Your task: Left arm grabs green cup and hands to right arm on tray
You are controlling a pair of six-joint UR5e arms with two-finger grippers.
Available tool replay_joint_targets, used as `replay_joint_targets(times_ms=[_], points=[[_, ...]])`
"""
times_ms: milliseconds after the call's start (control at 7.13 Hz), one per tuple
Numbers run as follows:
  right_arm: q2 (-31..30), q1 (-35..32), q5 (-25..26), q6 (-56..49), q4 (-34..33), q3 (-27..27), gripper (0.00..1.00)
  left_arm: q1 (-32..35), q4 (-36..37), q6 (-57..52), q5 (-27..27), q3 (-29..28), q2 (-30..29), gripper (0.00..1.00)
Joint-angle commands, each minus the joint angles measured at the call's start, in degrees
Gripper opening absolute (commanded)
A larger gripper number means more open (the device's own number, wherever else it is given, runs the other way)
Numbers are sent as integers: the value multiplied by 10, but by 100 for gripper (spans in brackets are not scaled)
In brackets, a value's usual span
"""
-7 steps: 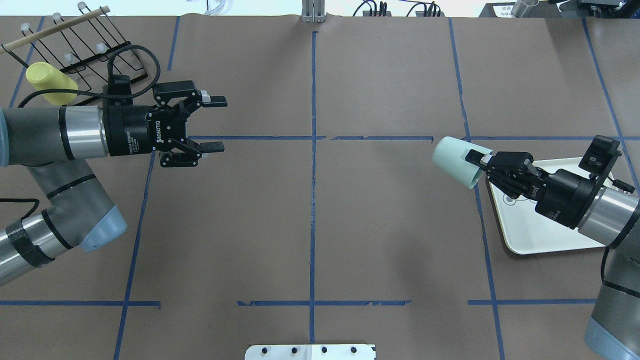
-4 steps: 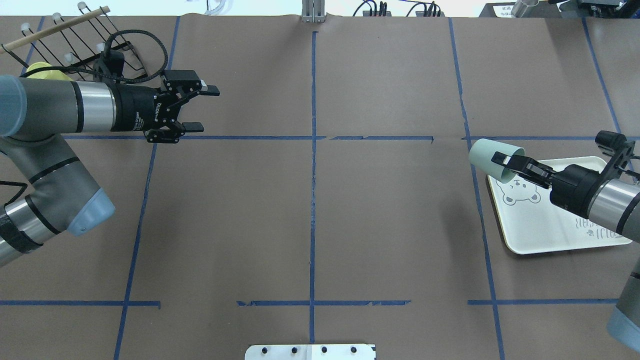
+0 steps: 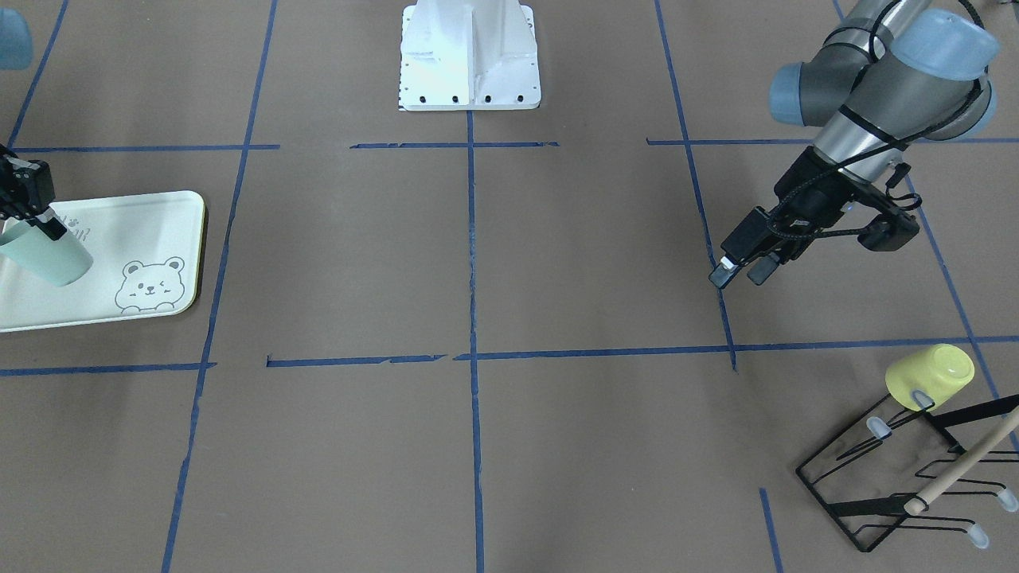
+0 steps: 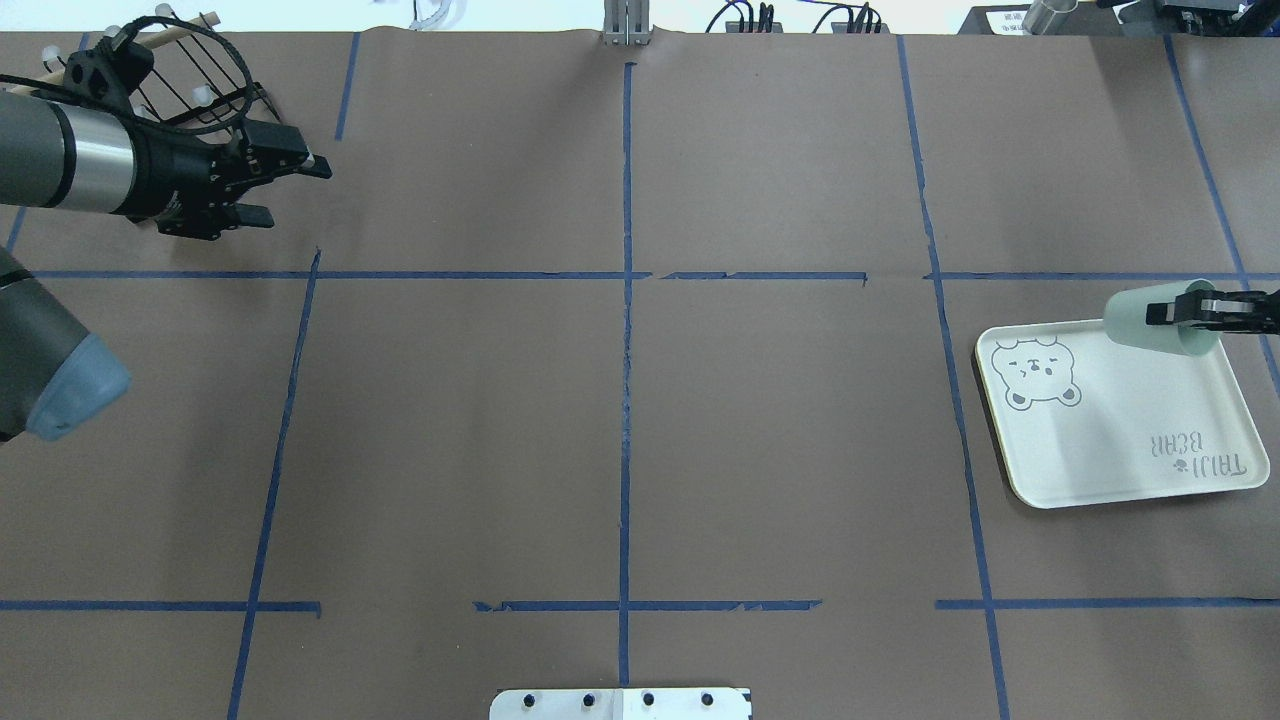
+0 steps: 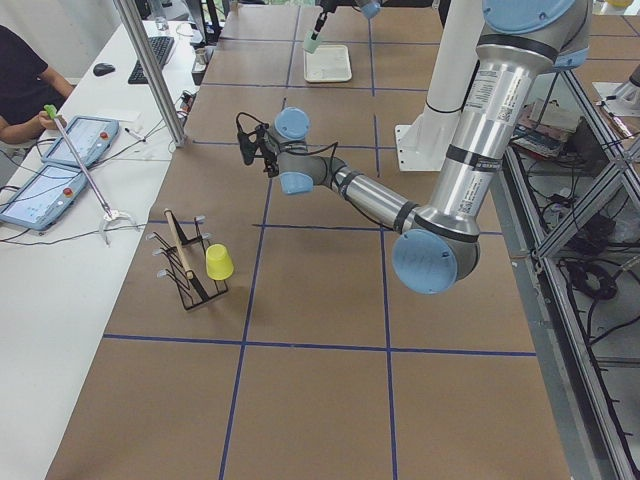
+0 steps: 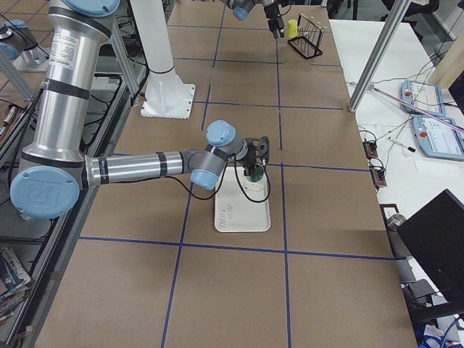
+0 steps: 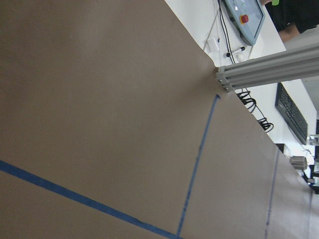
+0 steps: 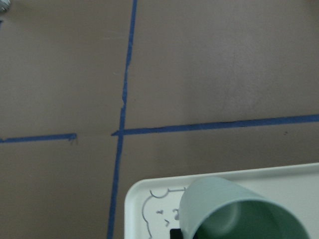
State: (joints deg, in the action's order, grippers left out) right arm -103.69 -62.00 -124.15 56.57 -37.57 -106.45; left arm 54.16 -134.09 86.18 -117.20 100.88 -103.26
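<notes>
Next, I set the green cup down with my right gripper on the cream tray (image 3: 89,245) close beside the bear drawing's ear.
The pale mint-green cup (image 4: 1150,322) lies tilted on its side in my right gripper (image 4: 1178,312), which is shut on its rim wall. The cup hangs over the far edge of the cream tray (image 4: 1100,450) with the bear drawing. In the front-facing view the cup (image 3: 48,256) is over the tray (image 3: 151,223), held by the right gripper (image 3: 49,229). The right wrist view shows the cup's open mouth (image 8: 239,209) above the tray (image 8: 142,199). My left gripper (image 4: 293,193) is open and empty at the far left; it also shows in the front-facing view (image 3: 739,274).
A black wire rack (image 3: 899,477) with a wooden stick holds a pale yellow cup (image 3: 931,372) at the far left corner, close behind the left gripper. The robot's white base plate (image 3: 470,56) sits at the near edge. Blue tape lines cross the brown table.
The right gripper has carried the green cup to the right, from beside the tray to over its far edge. The left arm has drawn back to the far left, still open.
</notes>
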Motion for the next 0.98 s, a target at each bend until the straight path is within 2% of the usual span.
replay_joint_targets(times_ms=[0, 140, 421, 561, 841], points=[[-2, 7, -37, -118, -134, -2, 0, 1, 148, -128, 0, 83, 50, 100], [1, 32, -35, -119, -156, -1, 0, 1, 195, -176, 1, 124, 80, 100], [10, 81, -16, -119, -169, 7, 0, 2, 202, -224, 2, 165, 144, 100], [11, 100, 6, -119, -171, 13, 0, 2, 202, -225, 3, 168, 147, 100], [12, 106, 8, -121, -175, 19, 0, 2, 203, -225, 5, 172, 148, 100]])
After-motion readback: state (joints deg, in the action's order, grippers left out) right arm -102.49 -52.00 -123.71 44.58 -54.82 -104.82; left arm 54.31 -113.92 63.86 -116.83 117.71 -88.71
